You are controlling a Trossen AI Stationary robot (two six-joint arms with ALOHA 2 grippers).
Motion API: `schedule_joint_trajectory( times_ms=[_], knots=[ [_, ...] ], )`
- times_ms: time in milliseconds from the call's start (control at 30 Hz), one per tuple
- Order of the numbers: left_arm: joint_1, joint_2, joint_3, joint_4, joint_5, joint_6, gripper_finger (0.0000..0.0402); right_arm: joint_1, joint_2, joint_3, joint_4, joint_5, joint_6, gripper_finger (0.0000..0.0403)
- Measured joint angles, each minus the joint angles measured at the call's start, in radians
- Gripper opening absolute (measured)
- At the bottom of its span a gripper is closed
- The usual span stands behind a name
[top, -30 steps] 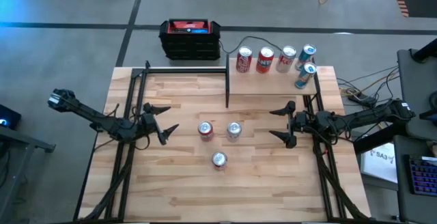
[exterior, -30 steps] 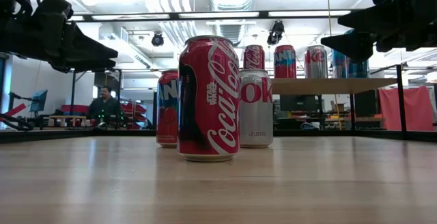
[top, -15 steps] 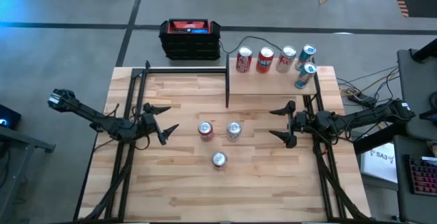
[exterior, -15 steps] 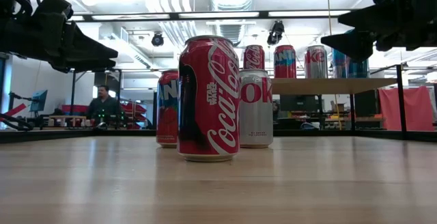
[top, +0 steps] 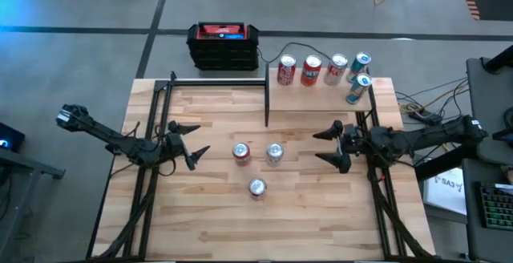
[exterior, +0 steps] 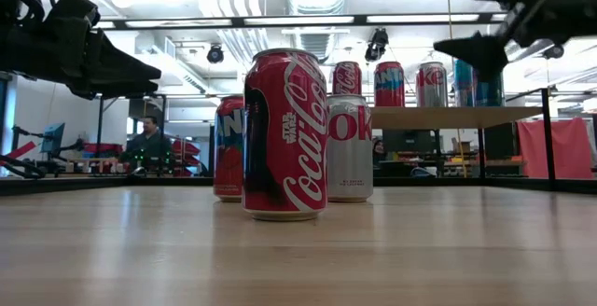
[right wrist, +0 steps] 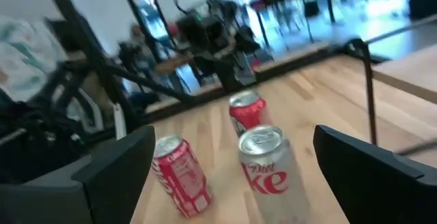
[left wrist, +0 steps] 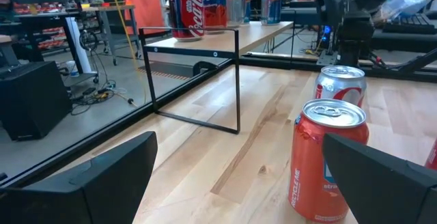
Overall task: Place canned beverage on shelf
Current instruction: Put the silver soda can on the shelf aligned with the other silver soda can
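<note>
My right gripper needs to go to the silver Diet Coke can next. It should then grab the can's upper sides [top: 275, 155] [right wrist: 266, 164], just below the can's top rim.
Three cans stand upright on the wooden tabletop's middle: a red Coca-Cola can [top: 256, 187] nearest the front, a silver Diet Coke can [top: 275, 152] and an orange-red Fanta can [top: 241, 152]. The shelf [top: 321, 103], a pale board on thin black posts, stands at the far right and holds several cans [top: 311, 70]. My left gripper [top: 191, 143] is open and empty, left of the Fanta can [left wrist: 328, 159]. My right gripper [top: 321, 147] is open and empty, right of the Diet Coke can [right wrist: 266, 166] and above the table.
A black-and-red box [top: 224, 45] sits beyond the table's far edge. A thin black metal frame [top: 216, 79] runs along the far left of the table. The shelf's black post [left wrist: 237, 80] stands near the cans. A person [exterior: 145, 143] sits in the room behind.
My right gripper has gone a little toward the table's left, nearer the Diet Coke can, and has risen and tipped somewhat in the low view. It stays open. The cans have not moved.
</note>
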Motion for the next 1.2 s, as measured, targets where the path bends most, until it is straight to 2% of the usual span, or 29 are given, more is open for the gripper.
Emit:
schedule_joint_trajectory(
  times_ms=[167,333,433,600,667,800,867,1000,1100,1200],
  knots=[
    [0.000,0.000,0.000,0.000,0.000,0.000,0.0400,0.000,0.113,0.250,-0.419,0.013,-0.001,0.0383],
    [0.000,0.000,0.000,0.000,0.000,0.000,0.0400,0.000,0.284,0.455,-0.685,0.056,0.024,0.0383],
    [0.000,0.000,0.000,0.000,0.000,0.000,0.0400,0.000,0.376,0.530,-0.745,0.105,0.091,0.0383],
    [0.000,0.000,0.000,0.000,0.000,0.000,0.0400,-0.001,0.502,0.602,-0.826,0.323,0.189,0.0383],
    [0.000,0.000,0.000,0.000,0.000,0.000,0.0400,-0.001,0.550,0.615,-0.829,0.371,0.241,0.0383],
    [0.000,0.000,0.000,0.000,0.000,0.000,0.0400,-0.004,0.648,0.656,-0.833,0.336,0.296,0.0383],
    [0.000,0.000,0.000,0.000,0.000,0.000,0.0400,-0.005,0.687,0.683,-0.835,0.314,0.375,0.0383],
    [0.000,0.000,0.000,0.000,0.000,0.000,0.0400,-0.011,0.773,0.761,-0.846,0.341,0.557,0.0383],
    [0.000,0.000,0.000,0.000,0.000,0.000,0.0400,-0.012,0.832,0.842,-0.942,0.338,0.624,0.0383],
    [0.000,0.000,0.000,0.000,0.000,0.000,0.0400,-0.012,0.883,0.950,-1.126,0.287,0.750,0.0383]
  ],
)
